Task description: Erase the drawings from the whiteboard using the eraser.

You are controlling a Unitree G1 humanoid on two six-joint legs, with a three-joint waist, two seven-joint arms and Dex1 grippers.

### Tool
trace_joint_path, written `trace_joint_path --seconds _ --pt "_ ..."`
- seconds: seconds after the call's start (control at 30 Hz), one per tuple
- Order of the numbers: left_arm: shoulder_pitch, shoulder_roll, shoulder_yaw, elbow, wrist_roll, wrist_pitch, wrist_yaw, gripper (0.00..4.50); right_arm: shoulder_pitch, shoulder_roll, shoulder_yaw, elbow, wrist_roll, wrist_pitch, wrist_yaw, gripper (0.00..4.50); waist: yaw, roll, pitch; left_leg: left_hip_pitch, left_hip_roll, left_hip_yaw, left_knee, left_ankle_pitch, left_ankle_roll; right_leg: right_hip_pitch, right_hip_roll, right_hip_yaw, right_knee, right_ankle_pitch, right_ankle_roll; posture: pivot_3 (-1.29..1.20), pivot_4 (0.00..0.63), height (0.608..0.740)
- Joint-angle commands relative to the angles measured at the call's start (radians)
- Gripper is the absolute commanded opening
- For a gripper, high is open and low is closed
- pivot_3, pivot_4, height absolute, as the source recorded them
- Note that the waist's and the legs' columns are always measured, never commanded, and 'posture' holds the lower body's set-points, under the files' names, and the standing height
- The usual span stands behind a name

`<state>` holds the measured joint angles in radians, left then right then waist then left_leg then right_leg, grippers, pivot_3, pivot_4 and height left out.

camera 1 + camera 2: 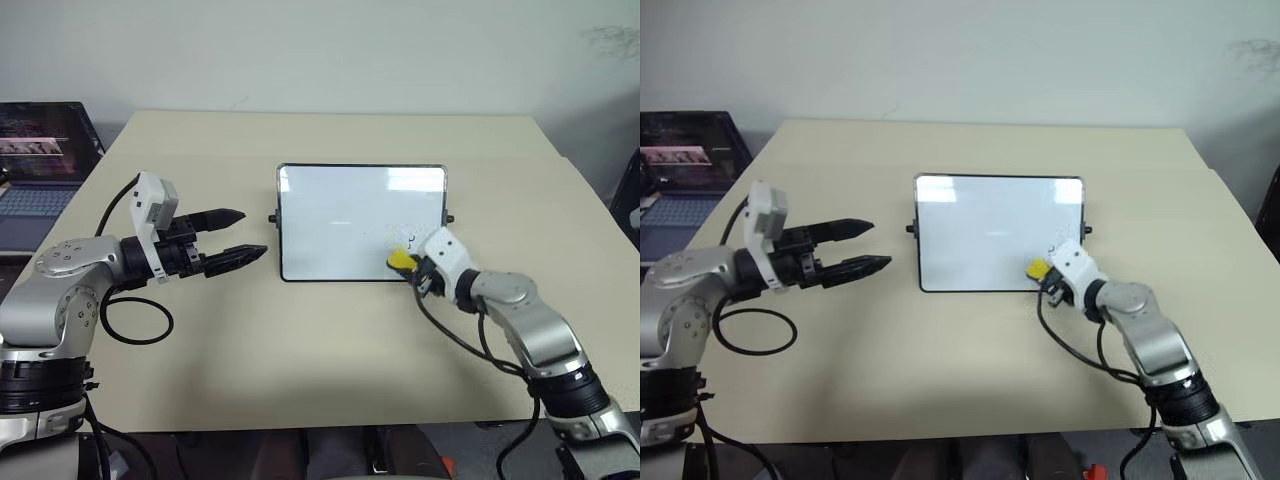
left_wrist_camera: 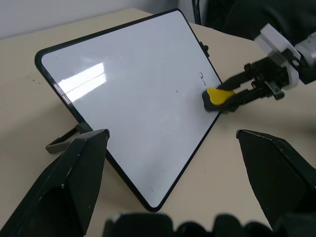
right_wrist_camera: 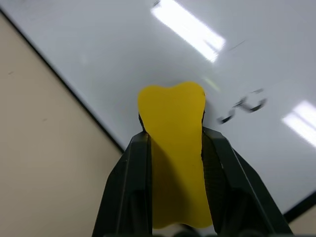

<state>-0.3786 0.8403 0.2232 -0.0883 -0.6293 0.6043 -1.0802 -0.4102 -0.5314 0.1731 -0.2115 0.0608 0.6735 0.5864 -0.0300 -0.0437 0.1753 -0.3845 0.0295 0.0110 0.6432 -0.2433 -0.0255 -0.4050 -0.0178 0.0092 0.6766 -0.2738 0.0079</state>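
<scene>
Next, my right gripper releases the yellow eraser on the bare table (image 1: 491, 244) next to the whiteboard's nearer side knob.
The whiteboard (image 1: 340, 215) stands tilted back at the table's middle, held in a thin black frame. My right gripper (image 1: 412, 266) is shut on the yellow eraser (image 1: 401, 260), which presses against the board's lower right corner. One small black squiggle of the drawings (image 3: 244, 105) remains just beside the eraser (image 3: 173, 123), also visible as drawings (image 2: 201, 75). The rest of the white surface looks wiped. My left gripper (image 1: 252, 232) hangs open and empty to the left of the board, pointing at it without touching.
The beige table (image 1: 330, 350) has free room in front of the board. An open laptop (image 1: 40, 170) sits beyond the table's left edge. A black cable loop (image 1: 135, 322) hangs above the table from my left arm.
</scene>
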Motion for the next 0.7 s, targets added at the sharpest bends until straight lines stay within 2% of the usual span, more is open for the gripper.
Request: trace_joint_path --seconds 0.03,0.23,0.43,0.7 --pt "-0.024 0.004 0.0 -0.016 0.001 -0.013 -0.002 4.5 -0.027 -0.04 -0.061 0.034 -0.035 0.009 -0.042 1.01 0.001 0.0 0.0 0.0 0.0 0.0 0.0 0.0 0.0 0.0 0.0 0.0 -0.001 0.0 0.0 0.0 0.15 0.74" --pt "-0.034 0.0 -0.006 -0.009 0.004 -0.015 -0.003 4.5 -0.065 -0.106 -0.081 0.076 -0.066 -0.016 -0.057 1.01 0.001 0.0 0.0 -0.003 0.0 0.0 -0.001 0.0 0.0 -0.001 0.0 -0.001 -0.004 0.002 0.004 0.0 0.15 0.74" --pt "-0.039 0.001 -0.011 -0.003 0.004 -0.019 -0.004 4.5 -0.065 -0.11 -0.073 0.089 -0.077 -0.027 -0.059 1.01 0.0 0.0 0.0 -0.003 0.0 0.0 -0.001 0.0 0.0 -0.001 0.0 -0.001 -0.004 0.003 0.004 0.0 0.15 0.74" --pt "-0.031 0.007 -0.007 -0.009 0.001 -0.013 -0.004 4.5 0.004 -0.101 0.026 -0.027 -0.059 0.022 0.019 1.01 -0.003 0.0 0.0 -0.004 0.0 -0.001 -0.002 0.0 0.0 -0.001 0.0 -0.001 -0.005 0.002 0.004 0.0 0.15 0.74"
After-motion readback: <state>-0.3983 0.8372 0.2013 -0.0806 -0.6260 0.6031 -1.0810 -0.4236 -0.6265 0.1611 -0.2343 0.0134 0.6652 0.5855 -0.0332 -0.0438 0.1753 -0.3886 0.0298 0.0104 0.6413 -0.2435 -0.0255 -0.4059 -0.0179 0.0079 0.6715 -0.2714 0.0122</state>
